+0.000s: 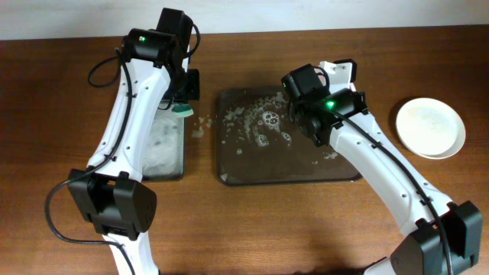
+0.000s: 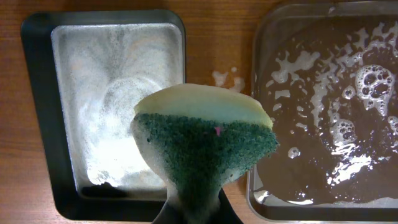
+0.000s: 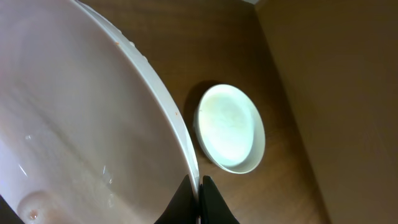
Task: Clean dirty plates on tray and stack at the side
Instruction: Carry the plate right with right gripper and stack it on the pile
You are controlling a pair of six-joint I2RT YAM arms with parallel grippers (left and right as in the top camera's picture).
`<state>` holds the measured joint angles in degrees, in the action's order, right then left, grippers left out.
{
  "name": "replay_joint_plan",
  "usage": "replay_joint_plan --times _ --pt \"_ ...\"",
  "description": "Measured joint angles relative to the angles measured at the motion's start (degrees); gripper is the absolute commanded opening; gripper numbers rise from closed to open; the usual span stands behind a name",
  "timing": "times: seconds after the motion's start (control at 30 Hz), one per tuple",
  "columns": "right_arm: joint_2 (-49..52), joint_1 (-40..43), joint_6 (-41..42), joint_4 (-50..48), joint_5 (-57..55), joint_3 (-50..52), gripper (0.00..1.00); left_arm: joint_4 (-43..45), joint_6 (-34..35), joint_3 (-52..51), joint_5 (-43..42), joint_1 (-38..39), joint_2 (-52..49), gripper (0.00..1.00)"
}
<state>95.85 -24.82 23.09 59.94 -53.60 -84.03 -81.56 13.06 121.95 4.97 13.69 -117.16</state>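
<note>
My right gripper will release its tilted white plate on top of the white plate lying on the table [image 1: 433, 125] [image 3: 230, 128].
My right gripper [image 3: 200, 194] is shut on the rim of a white plate [image 3: 81, 124], which it holds tilted above the tray. In the overhead view only a white edge of this plate [image 1: 340, 70] shows by the wrist. The dark brown tray [image 1: 229, 177] holds suds and water and no plates; it also shows in the left wrist view [image 2: 261, 74]. A white plate [image 1: 430, 127] lies on the table at the right, also in the right wrist view [image 3: 230, 127]; I cannot tell if it is a stack. My left gripper [image 2: 199, 211] is shut on a green and yellow sponge [image 2: 202, 140].
A narrow black tray [image 2: 37, 112] with white foam lies left of the brown tray, under the left arm [image 1: 141, 92]. Suds are spattered on the wood [image 1: 200, 126] between the two trays. The right arm [image 1: 382, 168] crosses the brown tray's right end.
</note>
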Motion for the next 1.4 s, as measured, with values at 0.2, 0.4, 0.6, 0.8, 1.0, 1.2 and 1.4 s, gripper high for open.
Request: replay_joint_plan --times 0.2,0.4,0.6,0.8,1.0,1.2,1.4 --pt "0.0 0.0 0.5 0.3 -1.1 0.0 0.04 0.4 0.0 0.0 0.0 0.0 0.0 0.01" --pt "0.0 0.0 0.7 0.6 -11.1 0.0 0.04 0.4 0.0 0.0 0.0 0.0 0.0 0.01" --pt "0.0 0.0 0.9 0.5 -12.9 0.0 0.04 0.4 0.0 0.0 0.0 0.0 0.0 0.01" --pt "0.0 0.0 1.6 -0.3 -13.1 0.0 0.04 -0.2 0.0 0.0 0.0 0.0 0.0 0.01" --pt "0.0 2.9 2.4 -1.9 2.7 0.0 0.04 -0.2 0.0 0.0 0.0 0.0 0.0 0.01" --pt "0.0 19.1 -0.3 -4.3 28.9 0.0 0.04 -0.1 0.0 0.0 0.0 0.0 0.0 0.01" --pt "0.0 37.4 -2.8 -4.8 49.2 0.0 0.04 0.0 0.1 0.0 0.0 0.0 0.0 0.01"
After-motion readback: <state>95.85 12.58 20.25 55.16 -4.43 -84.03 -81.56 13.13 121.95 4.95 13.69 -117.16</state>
